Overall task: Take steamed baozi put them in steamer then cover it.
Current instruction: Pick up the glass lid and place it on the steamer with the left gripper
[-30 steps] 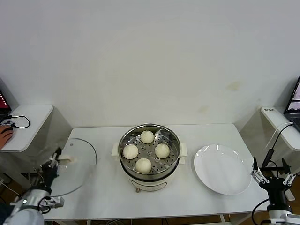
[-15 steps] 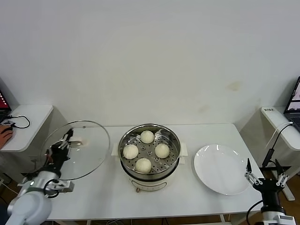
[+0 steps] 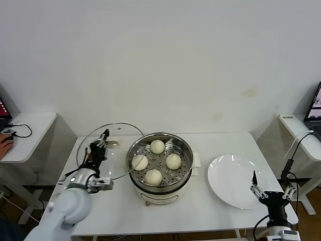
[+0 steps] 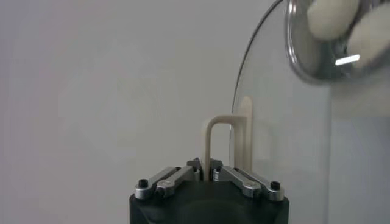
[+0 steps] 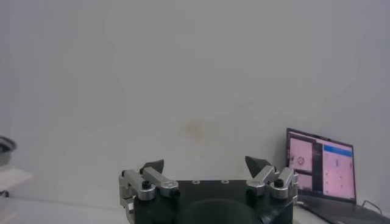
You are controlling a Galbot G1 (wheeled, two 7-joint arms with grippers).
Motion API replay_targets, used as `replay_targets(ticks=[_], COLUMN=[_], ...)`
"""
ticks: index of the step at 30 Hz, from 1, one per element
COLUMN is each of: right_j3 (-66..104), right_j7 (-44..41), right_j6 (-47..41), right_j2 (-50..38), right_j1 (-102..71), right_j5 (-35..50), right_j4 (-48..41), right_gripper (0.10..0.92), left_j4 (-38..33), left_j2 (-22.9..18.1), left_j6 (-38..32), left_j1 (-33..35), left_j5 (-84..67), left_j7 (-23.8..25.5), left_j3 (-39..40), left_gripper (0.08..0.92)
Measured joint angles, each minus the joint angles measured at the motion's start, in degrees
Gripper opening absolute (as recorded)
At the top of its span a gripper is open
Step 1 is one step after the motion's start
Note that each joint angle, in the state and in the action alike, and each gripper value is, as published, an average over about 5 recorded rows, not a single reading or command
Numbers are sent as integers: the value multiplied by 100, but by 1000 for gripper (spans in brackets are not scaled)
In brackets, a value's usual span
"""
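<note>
Next, my left gripper releases the clear glass cover on the shiny steamer's round rim (image 3: 160, 158), centred over the cream-white baozi.
Several cream-white baozi (image 3: 157, 146) lie inside the shiny steamer (image 3: 186, 150) at the table's middle. My left gripper (image 3: 98, 146) is shut on the cream bar handle (image 4: 209, 139) of the clear glass cover (image 3: 122, 161). It holds the cover tilted in the air just left of the steamer, and the cover's rim overlaps the steamer's left edge. In the left wrist view the steamer (image 4: 297, 59) with baozi (image 4: 329, 15) shows past the cover (image 4: 277, 128). My right gripper (image 3: 271, 192) stands open and holds nothing, low at the front right by the plate.
A flat white plate (image 3: 238, 181) lies right of the steamer on the white table (image 3: 125, 206). Side desks stand at far left (image 3: 25, 133) and far right (image 3: 301, 130). A laptop (image 5: 320, 173) is open on the right one. A white wall is close behind.
My left gripper has lifted the cover off the table's left end and carried it right, up to the steamer's edge. The right gripper has sunk lower and drifted left.
</note>
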Motion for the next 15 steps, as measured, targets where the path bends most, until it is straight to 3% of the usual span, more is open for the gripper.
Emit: replay_targets(ticks=[15], right_j3=[-349], right_j7=[12], right_j6=[13], right_j2=[74], right_j1=[138], right_j5=[-392], right_j4=[-174], right_gripper=[823], left_j4=[463], left_j2=[-1613], left_j6=[205], left_j1=[-562], left_j5=[1909], left_j7=[846], left_j3=[805], left_gripper=[146])
